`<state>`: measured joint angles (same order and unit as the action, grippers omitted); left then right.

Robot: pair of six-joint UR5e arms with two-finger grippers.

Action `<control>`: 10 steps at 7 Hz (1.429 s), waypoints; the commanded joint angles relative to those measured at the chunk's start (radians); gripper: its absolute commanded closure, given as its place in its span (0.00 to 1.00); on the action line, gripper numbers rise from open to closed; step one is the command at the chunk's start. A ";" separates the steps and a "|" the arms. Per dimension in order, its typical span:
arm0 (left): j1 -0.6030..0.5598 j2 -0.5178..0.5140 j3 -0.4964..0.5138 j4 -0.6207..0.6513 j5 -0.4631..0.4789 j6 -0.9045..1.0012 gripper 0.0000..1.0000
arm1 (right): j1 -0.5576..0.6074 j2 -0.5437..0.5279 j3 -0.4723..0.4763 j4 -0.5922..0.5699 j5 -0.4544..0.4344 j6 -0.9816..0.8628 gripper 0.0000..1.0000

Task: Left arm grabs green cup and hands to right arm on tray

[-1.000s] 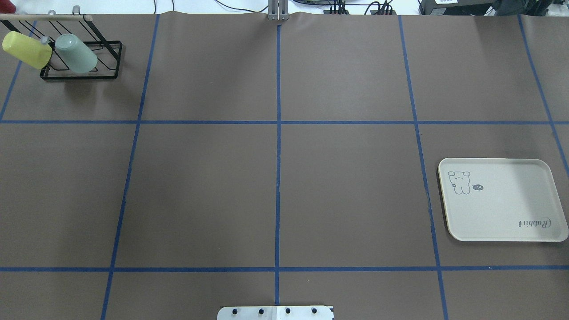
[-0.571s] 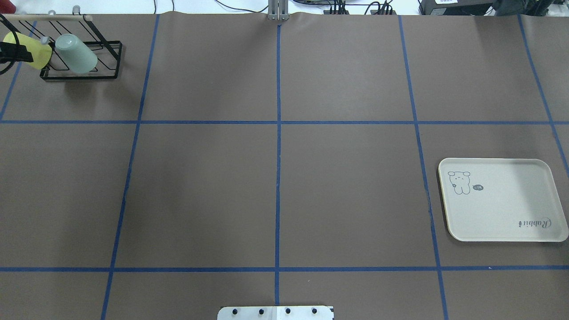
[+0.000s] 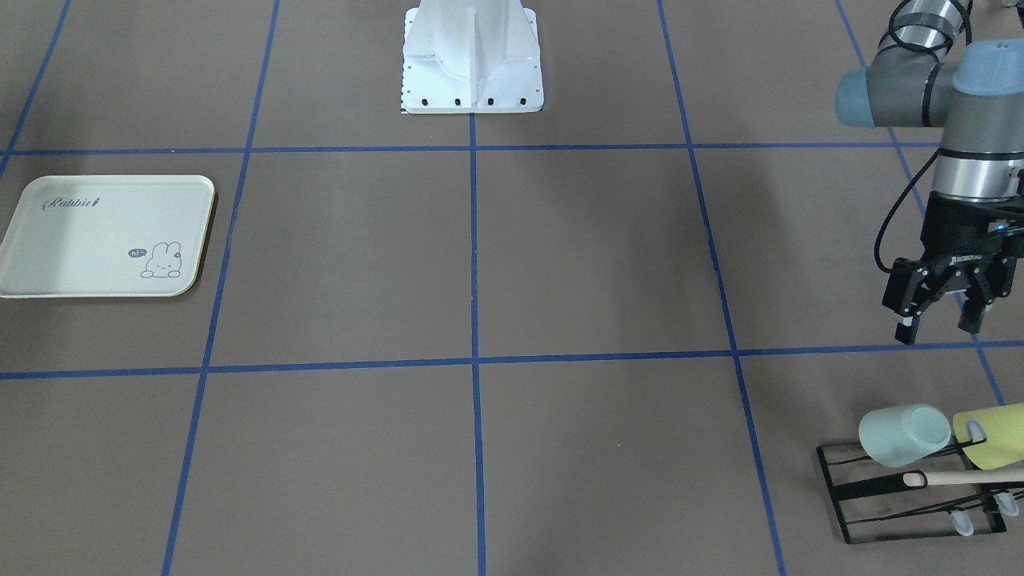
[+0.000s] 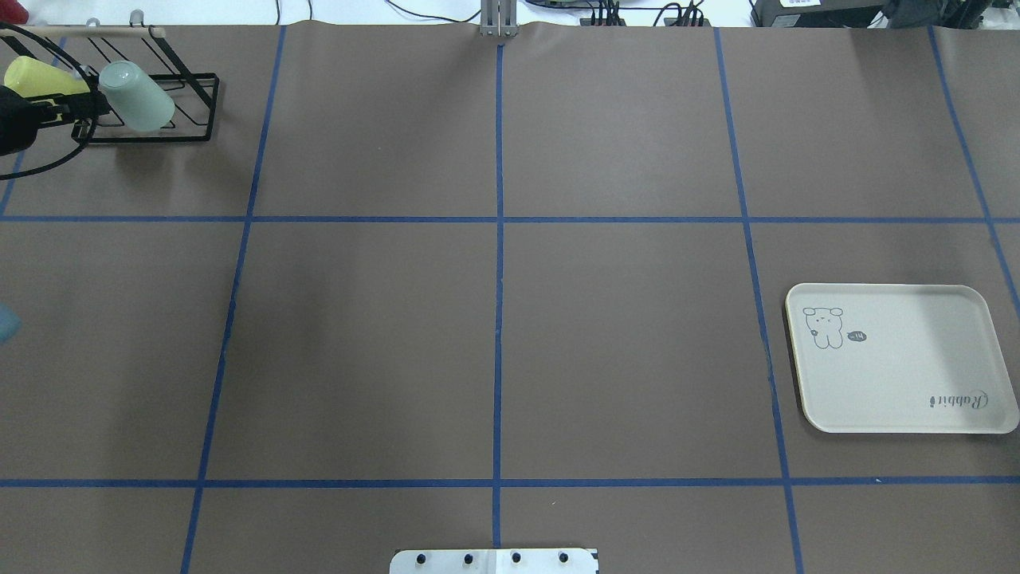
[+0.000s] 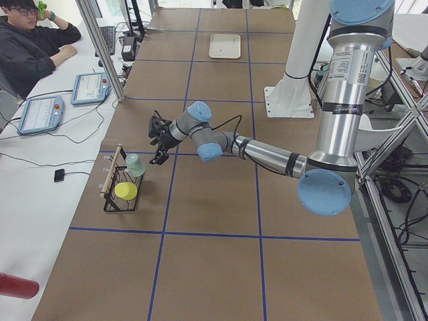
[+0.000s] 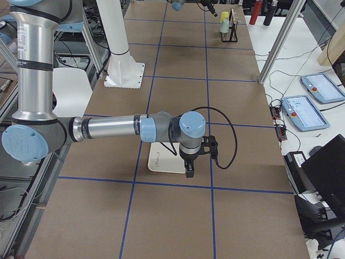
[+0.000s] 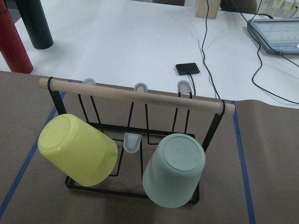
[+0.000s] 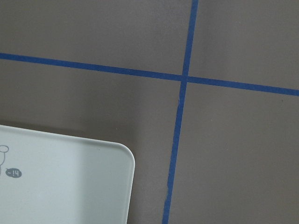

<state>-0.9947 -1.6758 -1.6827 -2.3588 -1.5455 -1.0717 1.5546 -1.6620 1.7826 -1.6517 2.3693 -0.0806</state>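
Observation:
My left gripper is to close around the green cup's upturned bottom end [image 3: 927,430] [image 7: 181,155], fingers on opposite sides, so it can lift the cup off the rack.
The pale mint-green cup [image 4: 137,97] hangs mouth-down and tilted on a black wire rack [image 4: 187,108] at the table's far left corner. It also shows in the front view [image 3: 904,436] and fills the lower middle of the left wrist view [image 7: 174,175]. My left gripper [image 3: 936,328] is open and empty, hovering just short of the rack, apart from the cup; it enters the overhead view [image 4: 84,108] at the left edge. The cream tray [image 4: 900,359] lies at the right. My right gripper [image 6: 190,171] hangs over the tray's edge; I cannot tell whether it is open or shut.
A yellow-green cup [image 4: 32,76] hangs on the same rack beside the green one, also in the left wrist view [image 7: 77,149]. A wooden bar [image 7: 131,93] tops the rack. The robot base [image 3: 472,64] stands at the table's middle edge.
My left gripper has come into the overhead view from the left edge and moved toward the rack, now partly covering the yellow-green cup. Cups and tray have not moved.

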 commanded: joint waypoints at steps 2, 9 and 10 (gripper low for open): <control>0.096 -0.050 0.156 -0.141 0.213 -0.039 0.00 | -0.001 0.001 0.000 0.000 0.001 0.001 0.01; 0.113 -0.127 0.262 -0.180 0.274 0.099 0.00 | -0.001 -0.001 -0.008 -0.002 0.001 0.001 0.01; 0.108 -0.127 0.277 -0.186 0.274 0.104 0.00 | -0.001 -0.001 -0.008 -0.002 0.001 0.001 0.01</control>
<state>-0.8831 -1.8039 -1.4182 -2.5368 -1.2717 -0.9911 1.5539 -1.6622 1.7749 -1.6531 2.3700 -0.0798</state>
